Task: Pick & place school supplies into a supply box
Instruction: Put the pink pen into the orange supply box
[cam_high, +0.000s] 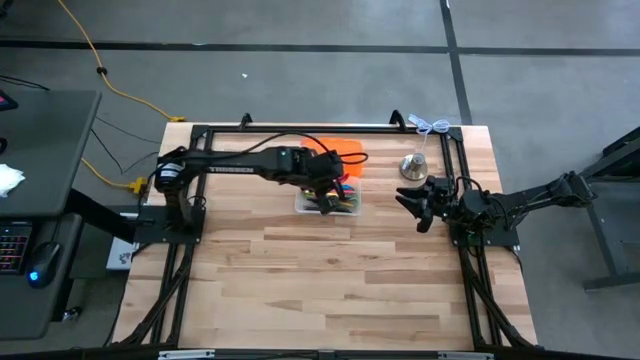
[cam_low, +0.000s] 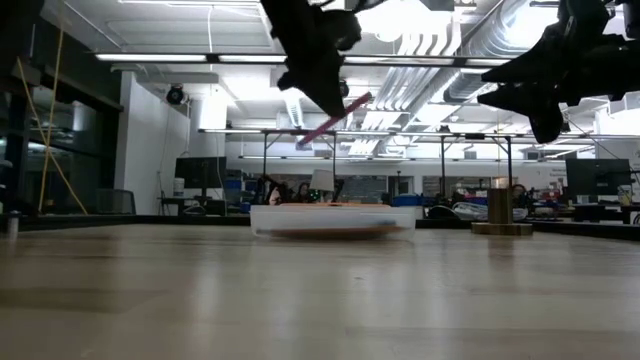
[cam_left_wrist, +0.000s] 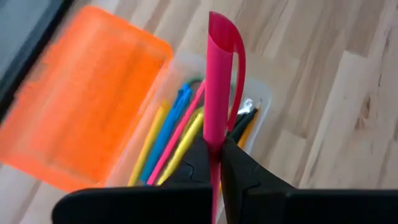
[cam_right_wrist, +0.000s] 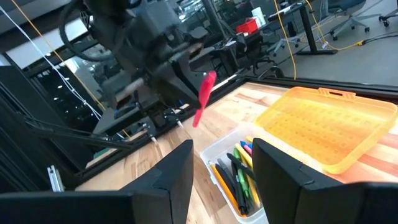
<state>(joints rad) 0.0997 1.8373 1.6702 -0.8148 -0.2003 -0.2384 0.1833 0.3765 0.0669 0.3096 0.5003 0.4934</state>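
Note:
My left gripper will let go of the pink pen inside the clear box (cam_high: 331, 199) (cam_left_wrist: 208, 152), between the yellow pen and the black pen.
A pink pen (cam_left_wrist: 219, 93) sits in my left gripper (cam_left_wrist: 216, 152), which is shut on it above the clear supply box (cam_high: 328, 204). In the low view the pen (cam_low: 335, 120) hangs tilted over the box (cam_low: 330, 220). Yellow, blue, pink and black pens (cam_left_wrist: 177, 134) lie inside the box. My right gripper (cam_right_wrist: 224, 168) is open and hovers toward the table's right side (cam_high: 415, 205), apart from everything. My left gripper pinches the pink pen between its two fingers, about mid-length (cam_left_wrist: 215, 142), coming from above. Its long end sticks out past the fingertips (cam_left_wrist: 235, 158). The pen is lifted clear over the box and slants, one end higher (cam_low: 365, 99).
The bright orange lid (cam_high: 340, 155) lies against the box's far side, also in the right wrist view (cam_right_wrist: 323, 124). A small metal base with a white cord (cam_high: 414, 165) stands right of it, near my right gripper. A white cable (cam_high: 432, 126) lies at the far right corner. Bare wood fills the near half.

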